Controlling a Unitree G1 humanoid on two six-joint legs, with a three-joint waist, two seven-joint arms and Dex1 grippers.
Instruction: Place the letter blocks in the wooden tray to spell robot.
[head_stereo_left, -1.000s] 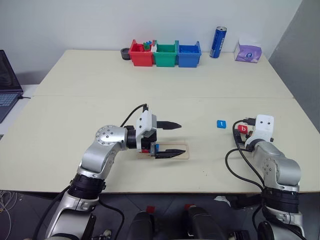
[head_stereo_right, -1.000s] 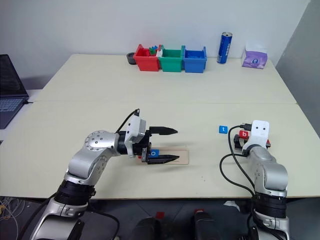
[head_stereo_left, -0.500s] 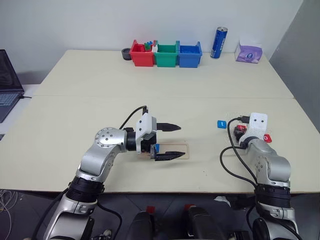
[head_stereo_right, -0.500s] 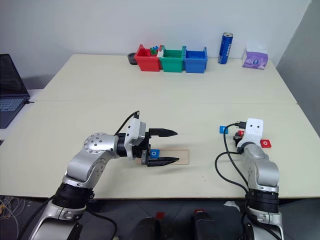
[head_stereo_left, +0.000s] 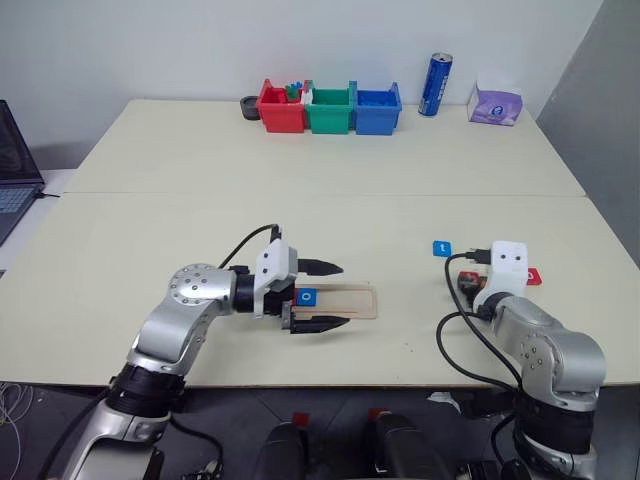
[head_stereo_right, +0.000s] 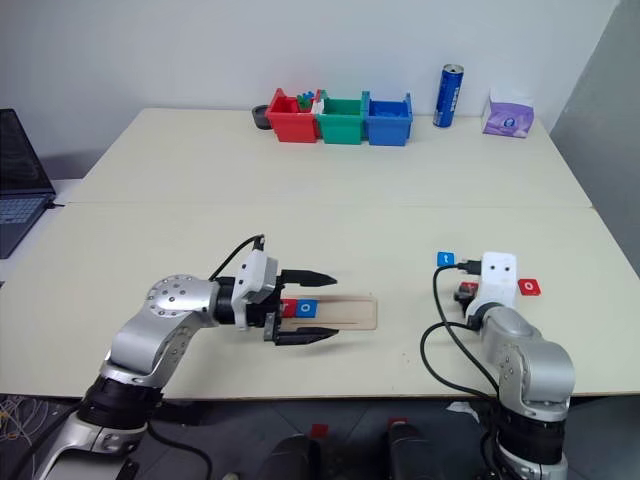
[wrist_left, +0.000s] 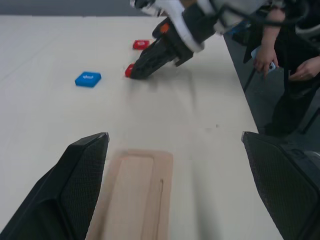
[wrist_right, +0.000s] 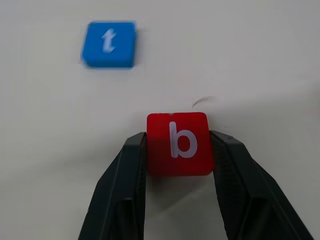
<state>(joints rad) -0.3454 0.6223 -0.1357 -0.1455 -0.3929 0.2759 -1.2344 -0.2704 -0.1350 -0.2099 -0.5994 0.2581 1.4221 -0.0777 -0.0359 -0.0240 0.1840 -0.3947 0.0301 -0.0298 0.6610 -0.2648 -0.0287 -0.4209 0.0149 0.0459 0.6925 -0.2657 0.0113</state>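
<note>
The "b" block's side that must meet the blue "o" block is under my right gripper's fingers, so I should put it down and pinch its other sides (wrist_right: 180, 173).
The wooden tray (head_stereo_left: 352, 301) lies near the table's front edge. A red letter block (head_stereo_right: 289, 308) and a blue "o" block (head_stereo_right: 308, 308) sit at its left end. My left gripper (head_stereo_left: 342, 295) is open, with one finger on each side of the tray. My right gripper (wrist_right: 179, 150) is shut on the red "b" block (wrist_right: 178, 131), low over the table to the right of the tray. A blue "t" block (head_stereo_left: 442, 248) lies just beyond it. A red "o" block (head_stereo_left: 533, 275) lies to its right.
Red (head_stereo_left: 282, 108), green (head_stereo_left: 330, 110) and blue (head_stereo_left: 378, 108) bins stand in a row at the back. A blue can (head_stereo_left: 436, 85) and a tissue pack (head_stereo_left: 496, 102) stand to their right. A laptop (head_stereo_left: 15, 175) is at the left edge. A person's hands (wrist_left: 262, 55) are beyond the table's front edge, near its right end.
My right gripper has shut on the red "b" block and drawn back toward me and leftward, uncovering the red "o" block. My left gripper has shifted left along the tray.
</note>
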